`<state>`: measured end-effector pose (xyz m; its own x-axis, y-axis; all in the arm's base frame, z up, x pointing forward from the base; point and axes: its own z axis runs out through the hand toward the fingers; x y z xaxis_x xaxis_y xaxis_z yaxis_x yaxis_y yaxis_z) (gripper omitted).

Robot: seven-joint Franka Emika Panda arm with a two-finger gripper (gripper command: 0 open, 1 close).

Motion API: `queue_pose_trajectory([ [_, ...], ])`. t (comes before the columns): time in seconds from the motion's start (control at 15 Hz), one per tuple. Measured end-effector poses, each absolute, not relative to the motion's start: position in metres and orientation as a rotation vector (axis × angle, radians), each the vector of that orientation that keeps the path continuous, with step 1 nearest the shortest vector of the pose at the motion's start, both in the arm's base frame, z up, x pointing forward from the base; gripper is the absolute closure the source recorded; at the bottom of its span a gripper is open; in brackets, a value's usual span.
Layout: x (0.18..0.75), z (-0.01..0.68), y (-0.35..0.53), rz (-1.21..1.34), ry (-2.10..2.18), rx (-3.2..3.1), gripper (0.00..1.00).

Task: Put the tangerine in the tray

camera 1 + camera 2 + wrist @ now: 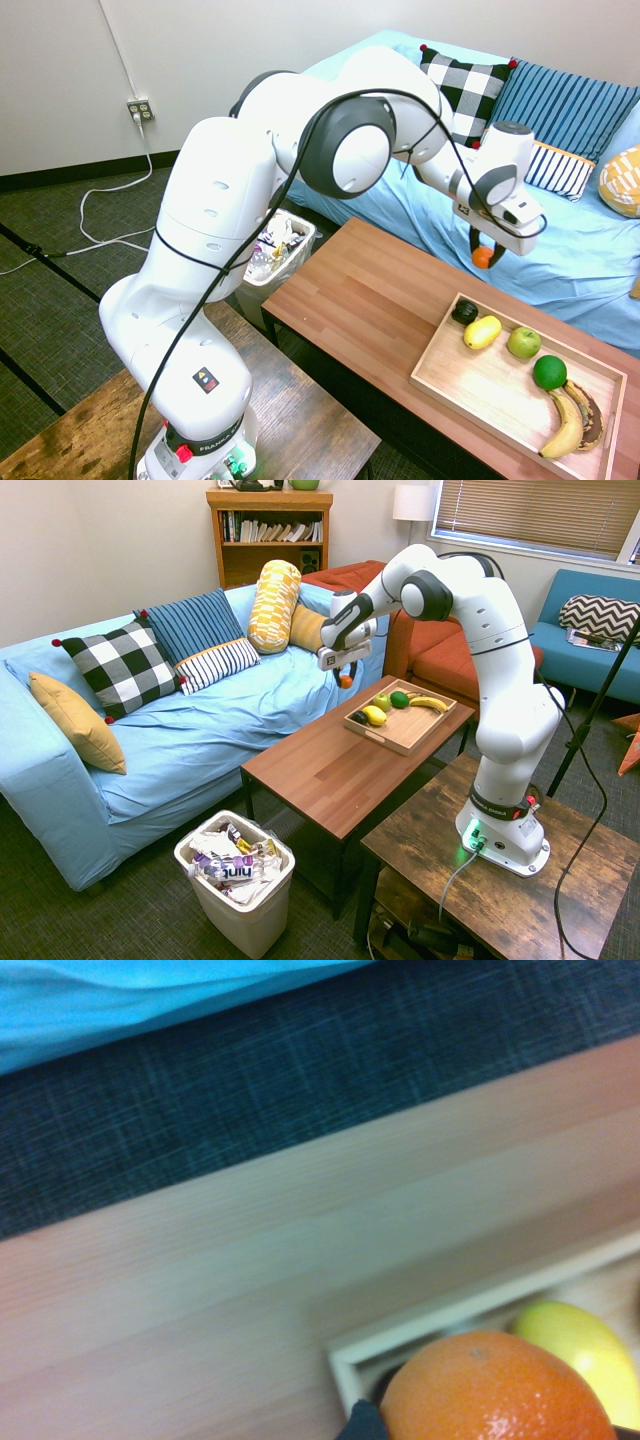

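Observation:
Next, I let go of the tangerine on the tray's bare bottom, between the yellow lemon-like fruit (487, 383) and the tray's near edge.
My gripper (483, 256) hangs in the air above the far edge of the brown table, shut on the tangerine (483, 258), a small bright orange fruit. From the other side the tangerine (345, 681) shows between the dark fingers of the gripper (345, 678), just beyond the tray's sofa-side corner. The tray (452, 374) is a shallow light wooden rectangle at the table's end; the tray (400, 732) holds several fruits. In the wrist view the tangerine (495, 1392) fills the lower right, over the tray (440, 1330) corner.
Inside the tray lie a dark fruit (464, 311), a yellow lemon-like fruit (482, 331), a green apple (523, 342), a lime (549, 372) and bananas (568, 420). A blue sofa (580, 250) runs behind the table (360, 300). A white bin (236, 880) stands on the floor.

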<state>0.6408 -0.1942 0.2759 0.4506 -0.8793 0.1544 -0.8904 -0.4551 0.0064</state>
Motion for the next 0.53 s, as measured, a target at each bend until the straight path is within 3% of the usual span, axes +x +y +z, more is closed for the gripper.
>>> queue_pose_trajectory([
  [0.27, 0.589, 0.272, -0.3, 0.15, -1.684, 2.532, 1.0],
  [0.53, 0.544, 0.241, -0.343, 0.043, -1.709, 2.486, 1.0],
])
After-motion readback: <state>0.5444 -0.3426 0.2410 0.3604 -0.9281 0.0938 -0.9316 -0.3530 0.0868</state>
